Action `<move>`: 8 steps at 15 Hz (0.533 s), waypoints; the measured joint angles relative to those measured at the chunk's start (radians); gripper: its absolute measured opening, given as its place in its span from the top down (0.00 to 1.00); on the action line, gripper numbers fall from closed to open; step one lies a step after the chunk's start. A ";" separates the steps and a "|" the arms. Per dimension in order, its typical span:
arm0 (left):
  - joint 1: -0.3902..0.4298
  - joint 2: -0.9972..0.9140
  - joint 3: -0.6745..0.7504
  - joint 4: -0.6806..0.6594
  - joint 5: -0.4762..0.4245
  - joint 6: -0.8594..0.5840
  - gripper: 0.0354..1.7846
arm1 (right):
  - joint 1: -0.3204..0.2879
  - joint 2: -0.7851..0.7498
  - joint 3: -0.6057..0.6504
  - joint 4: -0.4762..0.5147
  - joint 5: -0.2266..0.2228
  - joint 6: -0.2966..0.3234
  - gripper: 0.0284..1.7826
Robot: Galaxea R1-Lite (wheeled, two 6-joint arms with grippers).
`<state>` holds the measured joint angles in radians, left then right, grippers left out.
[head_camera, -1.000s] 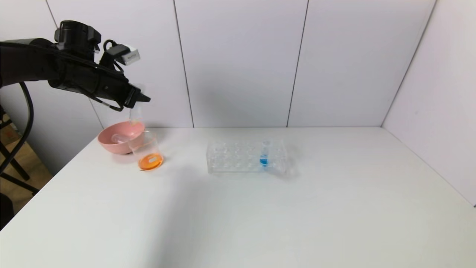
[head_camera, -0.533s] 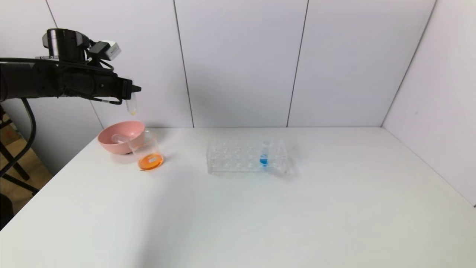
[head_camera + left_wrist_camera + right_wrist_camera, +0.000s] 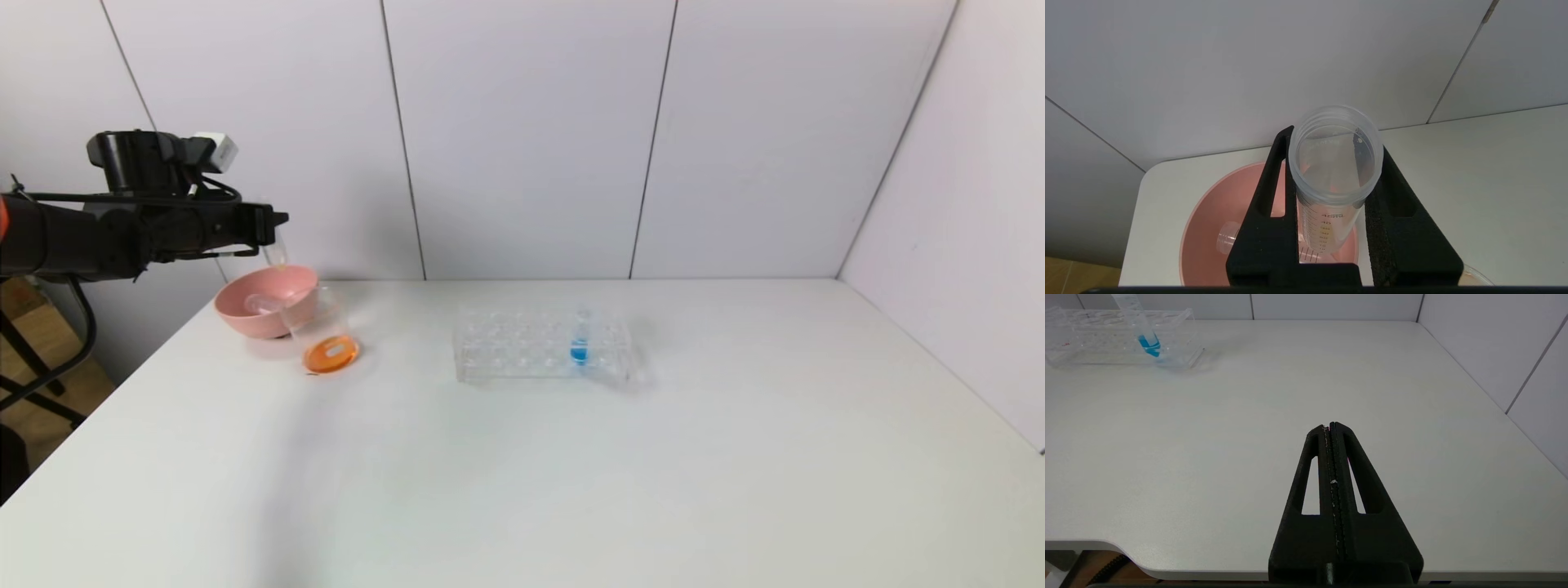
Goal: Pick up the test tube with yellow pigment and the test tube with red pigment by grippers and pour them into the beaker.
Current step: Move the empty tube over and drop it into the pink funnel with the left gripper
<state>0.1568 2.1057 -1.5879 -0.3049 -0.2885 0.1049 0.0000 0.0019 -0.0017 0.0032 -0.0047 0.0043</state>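
Next, I let go of the emptied test tube with my left gripper in the pink bowl, across the other clear tube [image 3: 253, 297] [image 3: 1249, 248].
My left gripper [image 3: 276, 234] is shut on a clear test tube [image 3: 277, 253], mouth up, with only a faint yellow trace inside. It hangs just above the back of the pink bowl [image 3: 237, 314]. In the left wrist view the fingers [image 3: 1274, 192] clamp the tube [image 3: 1331, 200] below its rim. Another clear tube [image 3: 1227, 243] lies in the bowl; I see no colour in it. The beaker [image 3: 325, 335] stands against the bowl's right side with orange liquid at its bottom. My right gripper [image 3: 1329, 425] is shut and empty, low over the table's front right.
A clear tube rack [image 3: 522, 347] stands mid-table with a blue-liquid tube [image 3: 580, 339] in it; both also show in the right wrist view, the rack [image 3: 1094, 339] and the blue tube [image 3: 1147, 339]. White walls close the back and right.
My left arm has swung left and down from above the beaker. The held tube went left, staying about upright, to over the pink bowl.
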 joint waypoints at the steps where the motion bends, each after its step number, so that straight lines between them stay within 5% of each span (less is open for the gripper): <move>1: 0.000 0.013 0.003 -0.014 0.008 -0.002 0.75 | 0.000 0.000 0.000 0.000 0.000 0.000 0.95; 8: 0.008 0.098 0.011 -0.111 0.049 -0.016 0.75 | 0.000 0.000 0.000 0.000 0.000 0.000 0.95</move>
<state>0.1645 2.2038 -1.5768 -0.4162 -0.2396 0.0894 0.0000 0.0019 -0.0017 0.0032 -0.0043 0.0043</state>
